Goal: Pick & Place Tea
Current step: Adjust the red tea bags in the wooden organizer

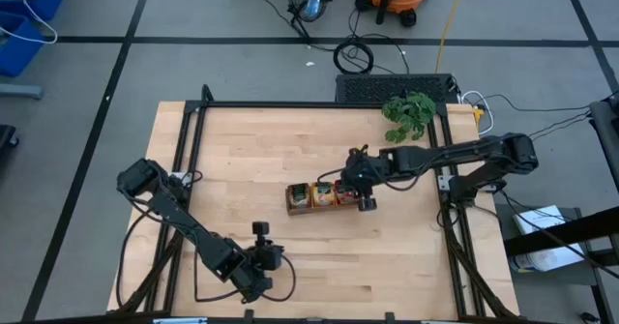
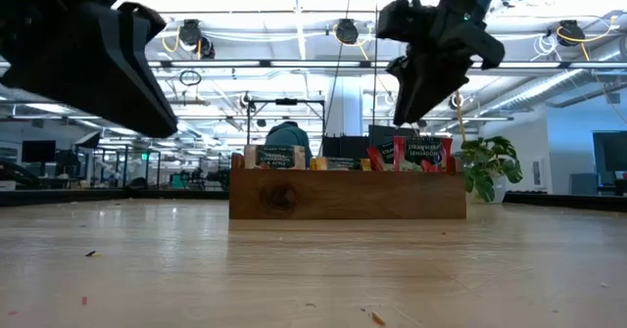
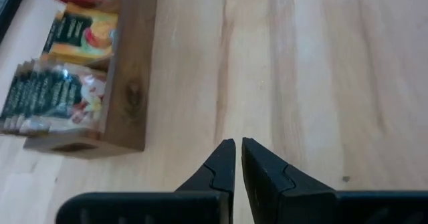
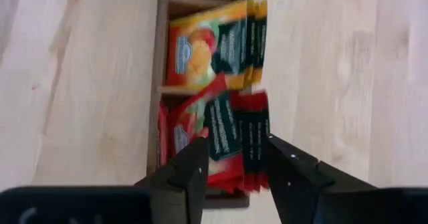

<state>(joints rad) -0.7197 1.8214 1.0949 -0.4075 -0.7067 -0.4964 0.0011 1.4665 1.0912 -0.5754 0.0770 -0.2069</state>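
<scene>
A red sachet lies at a slant with its corner over the divider, so I will grip the red sachets [image 2: 422,153] with my right gripper and straighten them before I handle the tray.
The long brown tray [image 1: 300,200] stands mid-table with tea sachets upright in three compartments: dark green [image 3: 53,97], orange [image 4: 214,47] and red [image 4: 234,137]. My right gripper [image 4: 234,167] is open and hovers just above the red sachets at the tray's right end [image 1: 366,200]. In the right wrist view one finger shows on either side of them. The low view shows its fingertips [image 2: 405,111] clear of the sachet tops [image 2: 411,154]. My left gripper [image 3: 237,147] is slightly open and hangs over bare wood near the table's near edge [image 1: 276,261], well short of the tray.
A leafy green plant [image 1: 410,114] sits at the table's far right corner, behind the right arm. A black frame [image 1: 290,104] runs along the table's edges. Bare wood lies between the tray and the near edge. A person shows beyond the table [image 2: 289,134].
</scene>
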